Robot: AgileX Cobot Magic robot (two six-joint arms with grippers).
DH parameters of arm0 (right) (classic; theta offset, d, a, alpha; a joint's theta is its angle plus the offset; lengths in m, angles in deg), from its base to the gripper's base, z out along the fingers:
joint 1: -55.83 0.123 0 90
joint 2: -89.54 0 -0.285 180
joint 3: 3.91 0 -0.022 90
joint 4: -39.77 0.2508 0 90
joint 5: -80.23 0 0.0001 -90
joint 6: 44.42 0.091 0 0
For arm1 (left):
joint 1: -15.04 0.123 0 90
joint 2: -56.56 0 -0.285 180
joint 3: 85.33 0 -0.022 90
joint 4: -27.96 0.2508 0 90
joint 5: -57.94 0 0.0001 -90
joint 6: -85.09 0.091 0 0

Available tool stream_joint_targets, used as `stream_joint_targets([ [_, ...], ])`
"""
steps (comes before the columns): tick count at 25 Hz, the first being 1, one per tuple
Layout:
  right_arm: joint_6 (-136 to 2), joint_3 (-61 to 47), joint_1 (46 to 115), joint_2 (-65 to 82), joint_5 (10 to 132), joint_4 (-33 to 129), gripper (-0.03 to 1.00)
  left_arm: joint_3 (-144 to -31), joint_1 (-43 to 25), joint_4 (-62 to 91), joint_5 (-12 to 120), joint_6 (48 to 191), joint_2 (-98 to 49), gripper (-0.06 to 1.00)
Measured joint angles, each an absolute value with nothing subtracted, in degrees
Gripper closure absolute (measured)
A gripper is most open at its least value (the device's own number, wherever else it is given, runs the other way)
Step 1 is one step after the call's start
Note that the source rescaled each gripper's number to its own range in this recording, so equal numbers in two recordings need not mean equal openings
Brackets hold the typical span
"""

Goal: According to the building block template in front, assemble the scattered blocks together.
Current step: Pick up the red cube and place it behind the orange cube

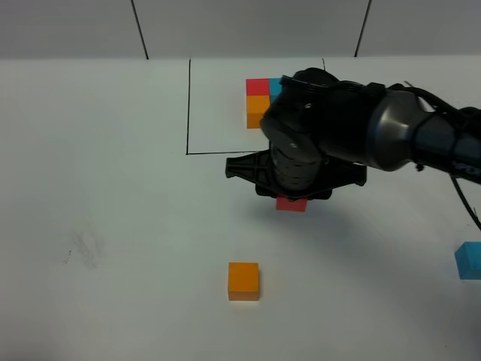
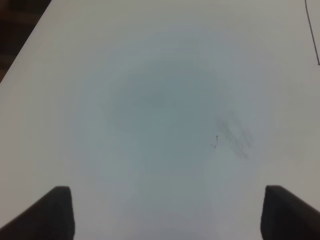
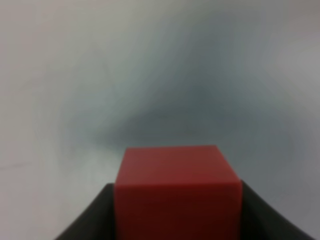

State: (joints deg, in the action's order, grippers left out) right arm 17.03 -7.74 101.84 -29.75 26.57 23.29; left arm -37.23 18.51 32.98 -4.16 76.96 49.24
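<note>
Next, I let go of the red cube with my right gripper on the table [image 1: 250, 246], against the side of the loose orange cube that faces the template.
The template [image 1: 259, 98], a touching trio of red, blue and orange cubes, sits inside a thin black drawn rectangle at the back; my right arm hides part of it. My right gripper [image 1: 291, 199] is shut on the red cube [image 1: 291, 204], which fills the space between the fingers in the right wrist view [image 3: 176, 192], just in front of the frame's front line. The loose orange cube [image 1: 243, 280] lies on the table nearer the front. The loose blue cube [image 1: 469, 260] lies at the right edge. My left gripper [image 2: 165, 212] is open and empty over bare table.
The white table [image 1: 113, 226] has a faint grey smudge [image 1: 81, 252] at the left, also in the left wrist view [image 2: 235, 135]. The table's edge and dark floor [image 2: 15, 25] show in a corner of the left wrist view. The right arm's bulky wrist [image 1: 323, 135] overhangs the frame's front.
</note>
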Motion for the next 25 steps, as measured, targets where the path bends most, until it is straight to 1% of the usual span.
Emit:
stream_joint_targets([
  [3,17.6,-10.6,104.1,-32.3,24.5,23.3,0.71,-37.2,18.5,33.0,-4.1,77.0,49.2,0.23],
  [10,18.2,-11.0,108.0,-33.2,26.9,26.2,0.71,-37.2,18.5,33.0,-4.1,77.0,49.2,0.25],
  [19,20.0,-11.1,110.9,-34.3,27.1,27.0,0.71,-37.2,18.5,33.0,-4.1,77.0,49.2,0.25],
  [25,21.6,-11.1,111.3,-36.7,27.7,26.4,0.71,-37.2,18.5,33.0,-4.1,77.0,49.2,0.26],
])
